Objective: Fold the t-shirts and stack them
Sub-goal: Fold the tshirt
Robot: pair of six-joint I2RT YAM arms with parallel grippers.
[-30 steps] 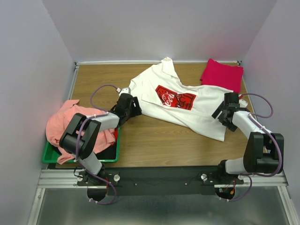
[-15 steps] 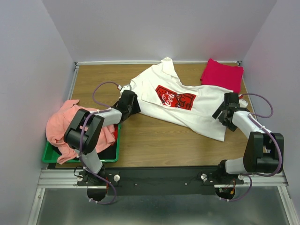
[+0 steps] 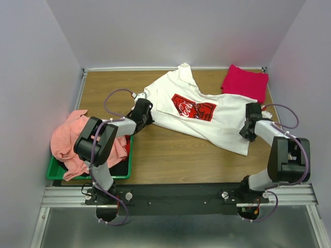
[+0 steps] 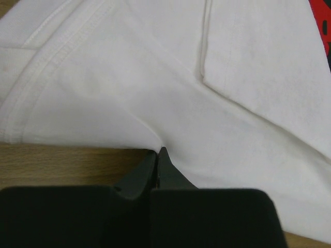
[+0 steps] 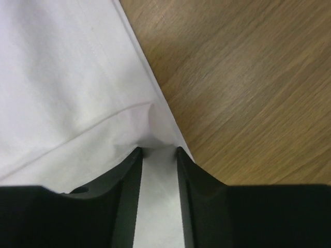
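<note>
The white t-shirt's outer edge is in my left gripper, short of the t-shirt's folded flap, so the gripper should open and take the flap's corner (image 4: 205,80) farther in.
The large white t-shirt (image 3: 217,124) with a red chest print lies spread and crumpled across the table's middle. My left gripper (image 3: 147,109) is at its left edge; in the left wrist view the gripper (image 4: 158,151) is shut, its tips pinching the white t-shirt (image 4: 207,93) at a pucker. My right gripper (image 3: 248,124) is at the shirt's right hem. There the gripper (image 5: 158,151) stands narrowly open with a strip of the white cloth (image 5: 67,77) between its fingers, bunched at the tips. A folded magenta-red t-shirt (image 3: 244,82) lies at the back right.
A salmon-pink t-shirt (image 3: 70,137) is heaped over the green bin (image 3: 121,173) at the front left, with a bit of red cloth (image 3: 127,146) showing inside. Bare wooden table (image 3: 170,155) shows in front of the white shirt. Walls close in on three sides.
My left gripper slid up and right to the white shirt's edge and shut on it. My right gripper's jaws drew much closer together over the hem.
</note>
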